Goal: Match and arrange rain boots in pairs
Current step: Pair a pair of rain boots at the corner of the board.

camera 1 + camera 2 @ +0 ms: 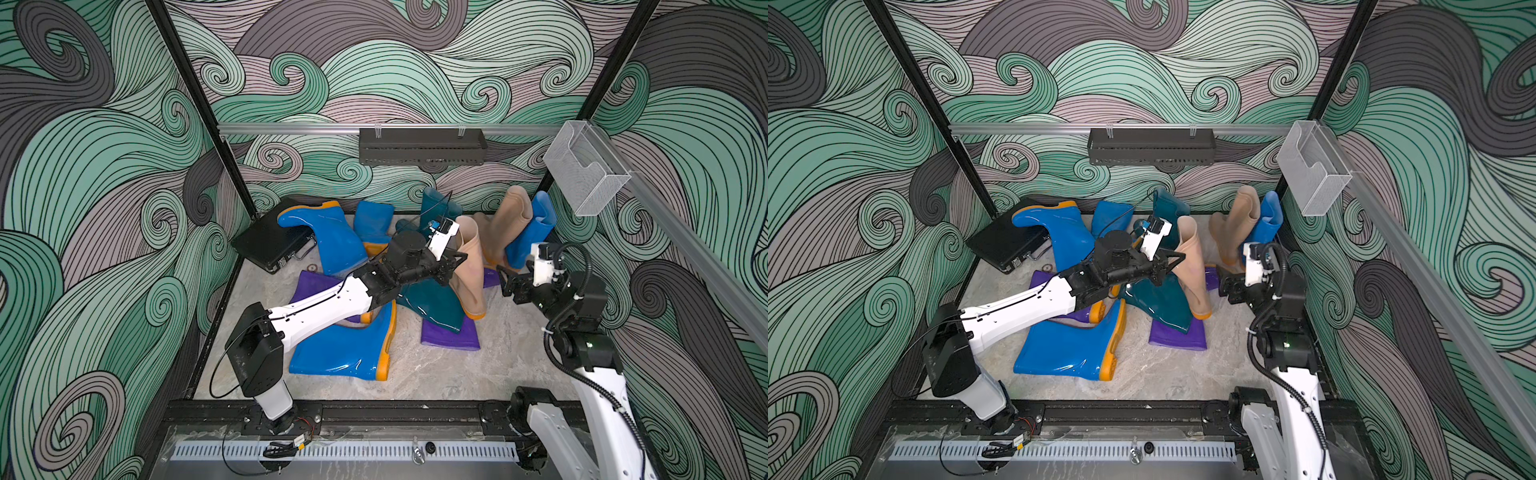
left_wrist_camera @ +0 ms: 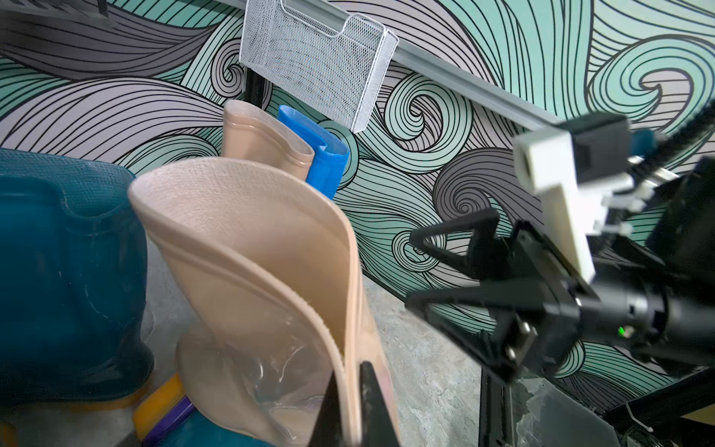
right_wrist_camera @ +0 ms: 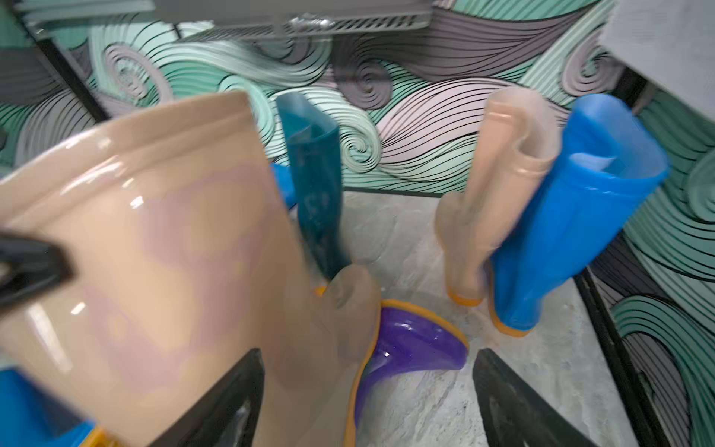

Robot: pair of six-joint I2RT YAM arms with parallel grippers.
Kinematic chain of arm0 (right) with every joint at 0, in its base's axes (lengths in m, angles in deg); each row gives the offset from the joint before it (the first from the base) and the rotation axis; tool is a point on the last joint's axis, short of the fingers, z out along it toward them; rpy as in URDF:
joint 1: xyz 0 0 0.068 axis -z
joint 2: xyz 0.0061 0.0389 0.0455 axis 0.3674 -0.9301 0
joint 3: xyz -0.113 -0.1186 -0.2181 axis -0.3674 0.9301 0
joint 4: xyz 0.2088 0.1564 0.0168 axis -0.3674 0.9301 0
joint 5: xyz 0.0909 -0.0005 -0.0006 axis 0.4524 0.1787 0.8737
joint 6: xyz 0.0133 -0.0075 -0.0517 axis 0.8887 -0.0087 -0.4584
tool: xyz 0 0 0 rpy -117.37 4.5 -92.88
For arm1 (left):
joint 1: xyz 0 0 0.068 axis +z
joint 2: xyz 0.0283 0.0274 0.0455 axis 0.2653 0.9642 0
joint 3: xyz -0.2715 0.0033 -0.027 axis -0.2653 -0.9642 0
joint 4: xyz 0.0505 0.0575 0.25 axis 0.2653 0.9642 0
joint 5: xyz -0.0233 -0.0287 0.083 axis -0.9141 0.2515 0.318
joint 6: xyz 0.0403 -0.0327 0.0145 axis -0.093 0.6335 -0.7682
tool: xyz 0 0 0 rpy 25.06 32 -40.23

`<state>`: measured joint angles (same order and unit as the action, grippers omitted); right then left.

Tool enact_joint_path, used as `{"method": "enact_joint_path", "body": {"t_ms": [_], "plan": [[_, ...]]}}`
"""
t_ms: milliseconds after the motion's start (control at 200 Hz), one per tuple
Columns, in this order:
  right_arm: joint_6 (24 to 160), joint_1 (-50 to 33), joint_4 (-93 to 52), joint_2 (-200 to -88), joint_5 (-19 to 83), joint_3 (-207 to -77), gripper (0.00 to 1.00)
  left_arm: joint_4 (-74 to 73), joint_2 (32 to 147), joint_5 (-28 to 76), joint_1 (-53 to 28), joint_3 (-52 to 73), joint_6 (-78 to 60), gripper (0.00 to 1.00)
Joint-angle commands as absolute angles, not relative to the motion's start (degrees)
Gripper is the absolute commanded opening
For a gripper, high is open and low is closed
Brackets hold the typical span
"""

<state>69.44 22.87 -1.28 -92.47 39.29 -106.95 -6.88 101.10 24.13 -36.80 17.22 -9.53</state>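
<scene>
The tilted beige rain boot is held by my left gripper, and next my right gripper needs to move to the heel [image 1: 477, 304] [image 3: 324, 417] of that boot and close there.
My left gripper [image 1: 455, 261] [image 2: 350, 381] is shut on the shaft rim of a beige rain boot [image 1: 469, 266] [image 2: 251, 247], which stands tilted mid-floor on a lying teal boot [image 1: 432, 303]. To the right of that beige boot, my right gripper [image 1: 505, 283] [image 3: 367, 371] is open and holds nothing. The other beige boot [image 1: 509, 224] stands upright at the back right next to a blue boot [image 1: 536, 232]. A second teal boot [image 1: 436, 208] stands at the back wall. Purple boots [image 1: 451, 336] [image 1: 311, 286] and three more blue boots [image 1: 328, 237] [image 1: 345, 353] [image 1: 374, 220] lie scattered.
A flat black case [image 1: 266, 241] lies in the back left corner, under a blue boot's toe. A black shelf [image 1: 422, 145] hangs on the back wall rail, and a white mesh basket [image 1: 586, 166] hangs on the right rail. The walls close in on three sides.
</scene>
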Motion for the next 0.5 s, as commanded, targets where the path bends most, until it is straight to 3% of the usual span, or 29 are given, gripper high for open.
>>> {"method": "enact_joint_path", "body": {"t_ms": [0, 130, 305, 405, 495], "plan": [[64.81, 17.45, -0.51, -88.79, 40.28, -102.59, 0.85, -7.48, 101.91, 25.16, -36.40, 21.23, -8.24, 0.00], [65.55, 9.58, -5.24, -88.51, 35.32, -98.47, 0.89, -7.05, 102.43, 25.07, -36.49, 21.97, -7.89, 0.00], [63.62, -0.26, -9.39, -92.24, 17.42, -97.34, 0.92, -6.33, 102.98, 25.42, -36.98, 23.60, -7.90, 0.00], [63.95, -5.18, -14.53, -94.98, 3.15, -97.03, 0.87, -5.90, 103.32, 25.55, -37.34, 24.00, -8.09, 0.00], [66.17, -7.81, -17.81, -97.17, -3.78, -97.56, 0.77, -5.17, 103.38, 26.01, -37.55, 24.27, -8.36, 0.00]]}}
